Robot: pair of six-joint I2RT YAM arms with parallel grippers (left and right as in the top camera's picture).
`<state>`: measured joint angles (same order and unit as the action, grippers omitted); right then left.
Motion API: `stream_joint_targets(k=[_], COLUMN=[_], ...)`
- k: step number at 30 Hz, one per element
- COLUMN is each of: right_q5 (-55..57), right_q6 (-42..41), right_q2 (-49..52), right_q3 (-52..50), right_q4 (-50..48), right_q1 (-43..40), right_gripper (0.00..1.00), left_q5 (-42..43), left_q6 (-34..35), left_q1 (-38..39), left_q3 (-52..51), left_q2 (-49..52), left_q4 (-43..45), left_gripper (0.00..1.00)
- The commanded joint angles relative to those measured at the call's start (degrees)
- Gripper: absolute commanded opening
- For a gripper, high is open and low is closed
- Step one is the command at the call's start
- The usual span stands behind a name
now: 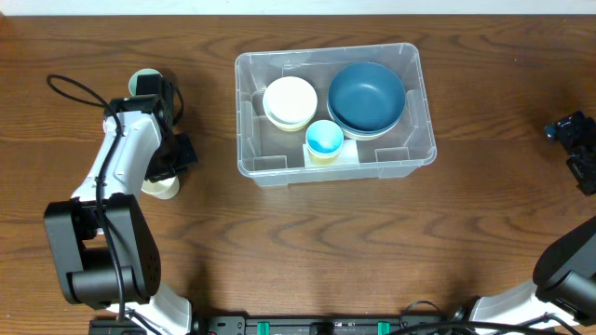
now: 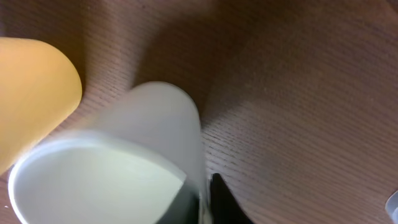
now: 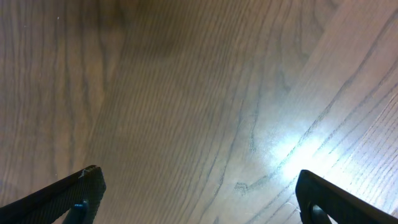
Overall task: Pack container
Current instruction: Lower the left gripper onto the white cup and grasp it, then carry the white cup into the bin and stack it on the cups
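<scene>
I need to let go of the pale whitish cup with my left gripper inside the small blue cup (image 1: 325, 139) in the clear plastic container.
The clear plastic container (image 1: 414, 107) stands at the table's middle back. It holds a white bowl (image 1: 290, 100), a dark blue bowl (image 1: 367, 95) and a small blue cup (image 1: 324, 138) nested in a pale yellow one. My left gripper (image 1: 175, 156) is far left of it. In the left wrist view the gripper (image 2: 205, 190) is shut on the wall of a pale whitish cup (image 2: 155, 124), one finger inside and one outside. A yellow cup (image 2: 34, 87) lies beside it. My right gripper (image 1: 579, 140) is open and empty over bare wood (image 3: 199, 186).
A pale green cup (image 1: 144, 82) stands behind the left arm. A cream-yellow cup (image 1: 160, 186) shows just below the left gripper. The left arm's cable (image 1: 74, 91) loops at the far left.
</scene>
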<state>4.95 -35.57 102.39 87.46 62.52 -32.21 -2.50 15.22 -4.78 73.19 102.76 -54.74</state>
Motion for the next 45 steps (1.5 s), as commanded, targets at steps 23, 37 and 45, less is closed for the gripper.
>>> stream_joint_targets(k=[23, 37, 45], right_q5=[0.7, 0.6, 0.7], right_q6=[-0.8, -0.8, -0.8], right_q2=[0.2, 0.2, 0.2], right_q3=[-0.1, -0.1, -0.1], right_q4=[0.0, 0.0, 0.0], right_q1=[-0.1, -0.1, -0.1], right_gripper=[0.99, 0.99, 0.99], left_q5=[3.3, 3.3, 2.9], left_q6=[-1.9, -4.6, -5.2], left_q1=[26.7, 38.8, 40.2], left_q3=[26.4, 26.4, 26.9], left_q2=[-15.3, -1.7, 0.2], left_q4=[-13.0, -4.0, -1.2], left_gripper=[0.06, 0.06, 0.06])
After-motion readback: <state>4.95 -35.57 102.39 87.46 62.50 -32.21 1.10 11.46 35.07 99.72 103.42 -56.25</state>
